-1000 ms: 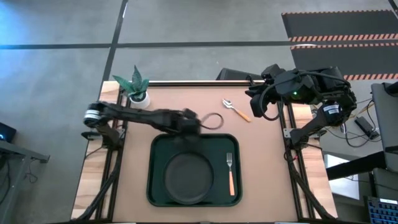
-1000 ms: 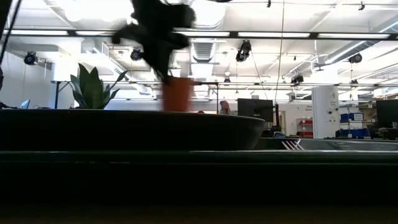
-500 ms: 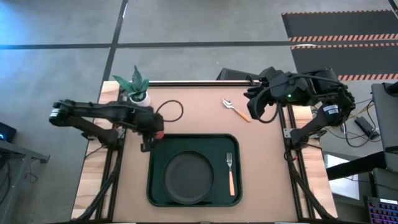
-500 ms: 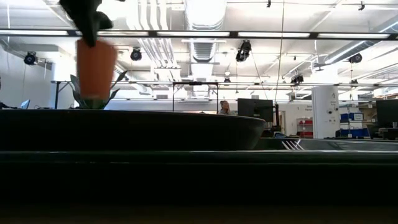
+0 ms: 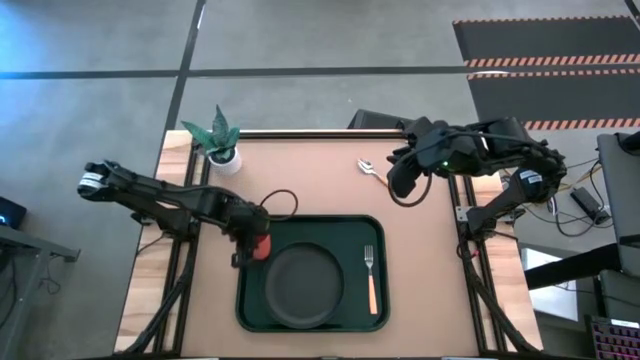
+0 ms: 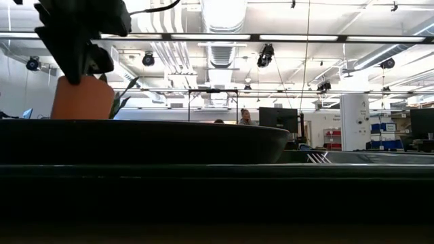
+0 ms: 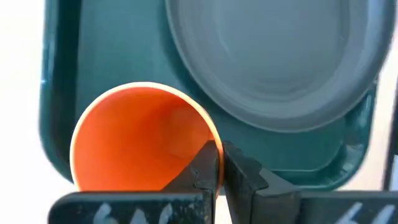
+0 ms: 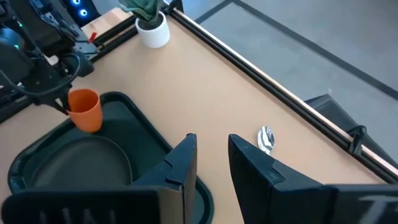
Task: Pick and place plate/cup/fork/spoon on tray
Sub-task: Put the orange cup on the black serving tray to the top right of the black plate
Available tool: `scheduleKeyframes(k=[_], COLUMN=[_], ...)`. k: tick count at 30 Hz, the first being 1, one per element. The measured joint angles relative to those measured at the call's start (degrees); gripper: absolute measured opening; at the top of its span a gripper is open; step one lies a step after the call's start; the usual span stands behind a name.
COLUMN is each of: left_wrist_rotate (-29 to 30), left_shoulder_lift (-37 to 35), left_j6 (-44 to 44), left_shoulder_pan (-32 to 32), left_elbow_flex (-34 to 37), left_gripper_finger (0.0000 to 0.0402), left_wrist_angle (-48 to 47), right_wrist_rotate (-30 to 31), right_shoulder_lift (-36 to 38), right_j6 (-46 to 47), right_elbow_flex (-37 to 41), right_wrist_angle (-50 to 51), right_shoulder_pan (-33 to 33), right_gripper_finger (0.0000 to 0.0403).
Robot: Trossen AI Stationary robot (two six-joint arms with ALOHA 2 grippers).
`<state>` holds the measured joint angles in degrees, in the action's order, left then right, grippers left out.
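My left gripper is holding the orange cup over a corner of the tray. It will let the cup go in the tray's corner (image 5: 268, 243) (image 7: 148, 124) closest to the plant, just off the dark plate.
The orange cup (image 5: 261, 246) hangs over the far-left corner of the dark green tray (image 5: 312, 219), with my left gripper (image 5: 257, 238) shut on it. Whether its base touches the tray, I cannot tell. The dark plate (image 5: 303, 285) lies in the tray's middle, and the fork (image 5: 371, 275) lies along the tray's right side. The spoon (image 5: 372, 172) lies on the table beyond the tray, at the far right. My right gripper (image 5: 398, 182) stands open above the table, just right of the spoon, with nothing between its fingers. My left gripper pinches the cup's wall at the rim (image 7: 214, 138), one finger (image 7: 204, 169) inside the cup and the other outside. The fingers come from above, pointing steeply down. The cup stays upright below them, mouth up.
A white pot with a green plant (image 5: 220, 140) stands at the table's far-left corner. The brown tabletop (image 5: 310, 175) lies bare between the plant and the spoon. The room behind the table shows in the low view.
My left gripper has carried the cup from above the tray's far edge toward the table's left, then nearer and down over the tray's far-left corner, rolling its wrist on the way. The cup has stayed upright. My right gripper has sunk a little toward the spoon.
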<state>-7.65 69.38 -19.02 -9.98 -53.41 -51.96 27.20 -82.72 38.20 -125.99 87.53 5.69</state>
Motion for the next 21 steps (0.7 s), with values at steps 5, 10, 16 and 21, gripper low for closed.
scheduleKeyframes(k=[5, 10, 16, 21], left_wrist_rotate=[4.8, 5.3, 8.0, 8.0], left_shoulder_lift=[0.8, 2.7, 5.0, 5.9], left_j6=[2.2, 3.3, 5.6, 5.9], left_shoulder_pan=[0.0, 0.0, -0.2, -0.2], left_elbow_flex=[0.2, 0.2, 0.2, -0.1], left_gripper_finger=[0.0, 0.0, 0.0, 0.0], left_wrist_angle=[0.8, 1.0, 2.5, 2.6], right_wrist_rotate=[0.0, -0.1, -0.2, -0.2], right_shoulder_lift=[0.0, 0.0, 0.0, 0.0], right_j6=[0.8, 0.8, 0.8, 0.8], right_elbow_flex=[0.4, 0.4, 0.4, 0.4], right_wrist_angle=[0.0, 0.0, 0.0, 0.0], right_shoulder_pan=[0.0, 0.0, 0.0, 0.0], right_gripper_finger=[0.0086, 0.0082, 0.0085, 0.0084])
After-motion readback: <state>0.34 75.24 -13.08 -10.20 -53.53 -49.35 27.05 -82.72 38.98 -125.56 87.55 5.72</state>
